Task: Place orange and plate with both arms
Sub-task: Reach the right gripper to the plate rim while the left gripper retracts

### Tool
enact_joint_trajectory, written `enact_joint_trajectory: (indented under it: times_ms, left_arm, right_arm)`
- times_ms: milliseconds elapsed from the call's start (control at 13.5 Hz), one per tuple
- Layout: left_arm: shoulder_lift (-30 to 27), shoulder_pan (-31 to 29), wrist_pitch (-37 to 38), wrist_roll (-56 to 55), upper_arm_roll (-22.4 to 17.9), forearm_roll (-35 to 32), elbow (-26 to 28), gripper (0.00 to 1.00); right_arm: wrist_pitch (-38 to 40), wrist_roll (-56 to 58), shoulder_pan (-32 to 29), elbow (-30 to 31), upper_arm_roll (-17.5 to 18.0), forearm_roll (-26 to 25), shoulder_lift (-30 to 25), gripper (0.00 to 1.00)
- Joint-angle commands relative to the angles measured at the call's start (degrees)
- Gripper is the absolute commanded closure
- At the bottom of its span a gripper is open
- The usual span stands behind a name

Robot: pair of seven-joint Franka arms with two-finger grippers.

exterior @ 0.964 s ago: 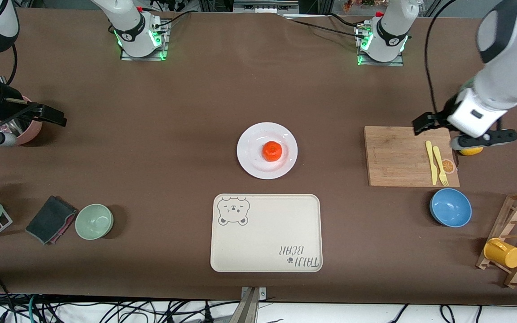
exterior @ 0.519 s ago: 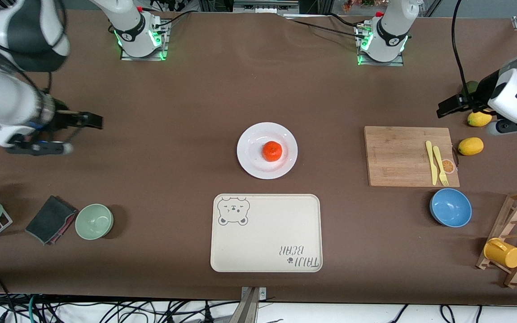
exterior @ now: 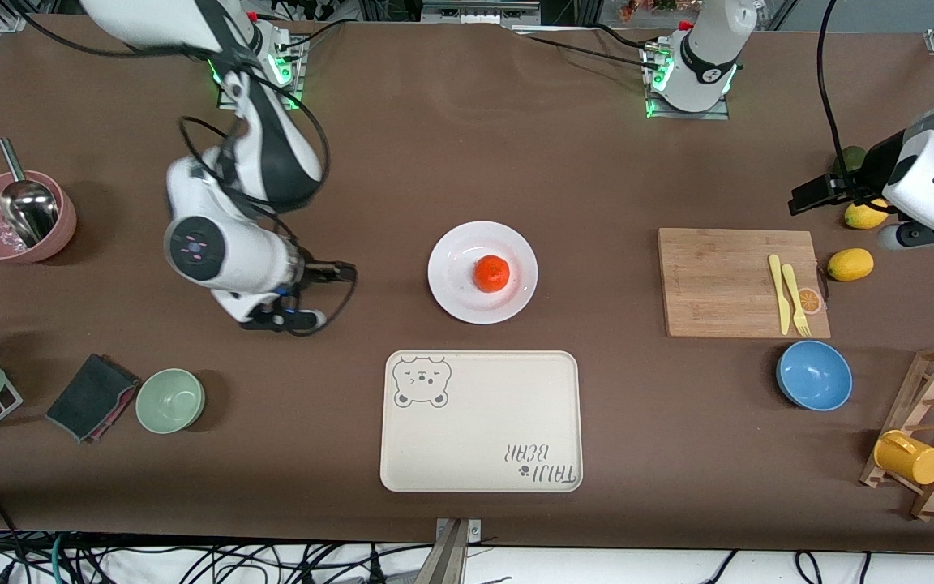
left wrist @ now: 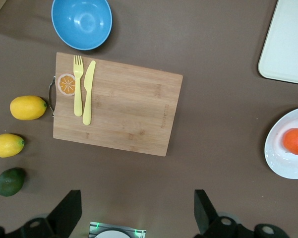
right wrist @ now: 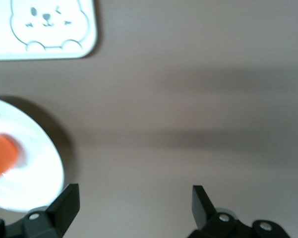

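My right gripper is to close on the rim (exterior: 430, 273) (right wrist: 62, 166) of the white plate, on the side that lies farthest away from the wooden board.
The orange (exterior: 491, 273) sits in the middle of the white plate (exterior: 447, 284) at the table's centre. My right gripper (exterior: 337, 294) hovers open and empty over bare table beside the plate, toward the right arm's end. Its wrist view shows the plate (right wrist: 37, 186) and the blurred orange (right wrist: 0, 156) off to one side of the open gripper (right wrist: 134, 208). My left gripper (exterior: 836, 221) hangs open and empty over bare table behind the board, near the left arm's end. In the left wrist view the board and lemons show, with the orange (left wrist: 295, 141) and plate (left wrist: 275, 156) at the edge.
A cream bear tray (exterior: 479, 422) lies nearer the camera than the plate. A wooden board (exterior: 718, 284) carries a yellow knife and fork. Two lemons (exterior: 850, 264), a lime (exterior: 850, 158), a blue bowl (exterior: 814, 375), green bowl (exterior: 170, 400), pink bowl (exterior: 17, 217) and mug rack (exterior: 921, 438) stand around.
My right arm has swung in from its end of the table to just beside the plate. My left gripper drew away from the board's edge, then held still. Both stayed open.
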State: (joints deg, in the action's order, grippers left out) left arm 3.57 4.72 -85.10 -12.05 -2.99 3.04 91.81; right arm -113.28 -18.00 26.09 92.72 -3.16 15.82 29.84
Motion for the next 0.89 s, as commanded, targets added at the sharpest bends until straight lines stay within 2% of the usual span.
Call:
enact_joint_trajectory:
  times_ms: [0, 223, 371, 519, 593, 742, 816]
  left_arm:
    - [1.44, -0.23, 1.95, 0.36, -0.17, 1.35, -2.86, 0.00]
    - [1.44, -0.23, 1.95, 0.36, -0.17, 1.27, -2.86, 0.00]
    - [1.53, -0.50, 1.95, 0.45, -0.17, 1.27, -2.86, 0.00]
    - [1.53, -0.41, 1.95, 0.36, -0.17, 1.35, -2.86, 0.00]
    - [1.44, -0.50, 1.95, 0.45, -0.17, 1.35, -2.86, 0.00]
    - [1.53, -0.50, 1.95, 0.54, -0.26, 1.44, -2.86, 0.00]
    - [1.53, -0.59, 1.95, 0.45, -0.18, 1.44, -2.86, 0.00]
  right_arm:
    - [-5.09, -1.51, 1.15, -0.44, -0.36, 9.44, 2.67, 0.00]
    - [-7.48, -0.47, 2.12, -0.35, -0.36, 21.06, 3.91, 0.00]
    - [-8.35, 2.25, 2.21, 0.78, 0.78, 25.11, 4.26, 0.00]
    - [-12.46, 7.95, 2.30, 5.08, 1.22, 32.13, 3.65, 0.00]
    - [-15.10, 11.72, 2.30, 7.80, 2.79, 34.95, 2.69, 0.00]
    - [-19.50, 19.36, 2.30, 14.03, 3.42, 39.17, 0.67, 0.00]
    - [-20.48, 23.41, 2.30, 16.76, 3.60, 43.81, -0.65, 0.00]
